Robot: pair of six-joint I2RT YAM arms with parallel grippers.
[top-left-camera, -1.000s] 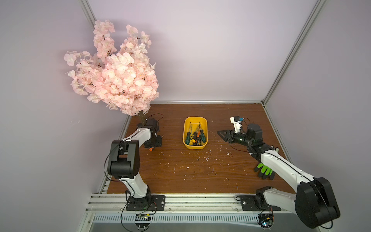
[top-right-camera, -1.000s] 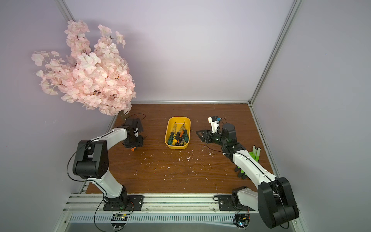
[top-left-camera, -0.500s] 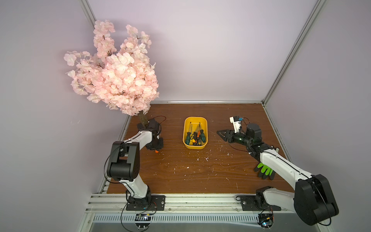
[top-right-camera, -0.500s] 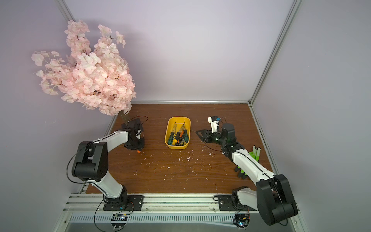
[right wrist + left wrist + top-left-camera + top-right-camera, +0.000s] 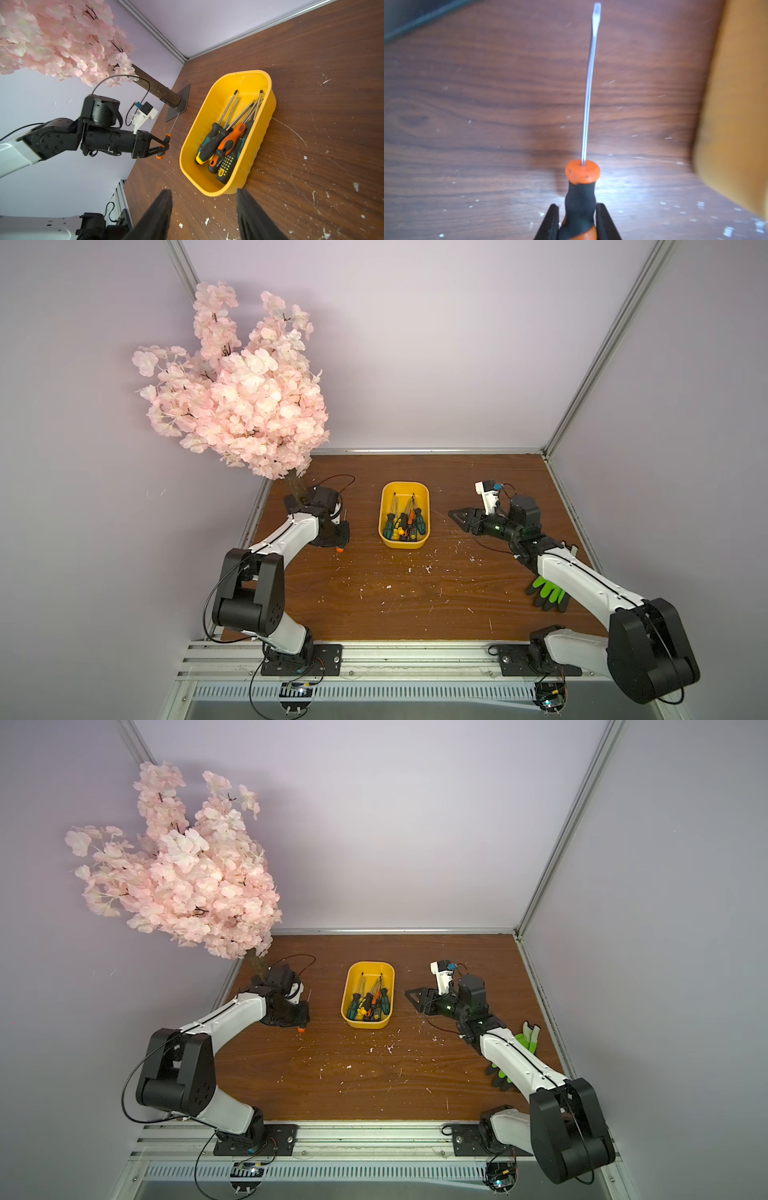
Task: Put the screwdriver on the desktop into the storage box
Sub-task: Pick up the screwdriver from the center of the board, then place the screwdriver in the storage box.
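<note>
Next, I release the orange-and-black-handled screwdriver from my left gripper in the storage box [image 5: 392, 523], against the teal-handled screwdriver nearest the tree.
An orange-and-black-handled screwdriver [image 5: 580, 195] is clamped by its handle in my left gripper [image 5: 576, 207], its shaft pointing toward the tree's base. The left gripper [image 5: 338, 537] holds it low over the desktop [image 5: 395, 593], left of the storage box [image 5: 405, 486]. This yellow storage box [image 5: 228, 87] holds several screwdrivers. The held screwdriver [image 5: 166, 140] shows beside the box in the right wrist view. My right gripper [image 5: 457, 516] hovers open and empty to the right of the box, jaws toward it.
A pink blossom tree [image 5: 237, 406] stands on a black base plate at the back left, close behind the left arm. A green-and-black glove [image 5: 548, 593] lies under the right arm. White flecks dot the board. Aluminium rails [image 5: 374, 659] frame the front.
The left gripper has shut on the screwdriver's handle and shifted a little rightward, toward the box. The right arm has barely moved.
</note>
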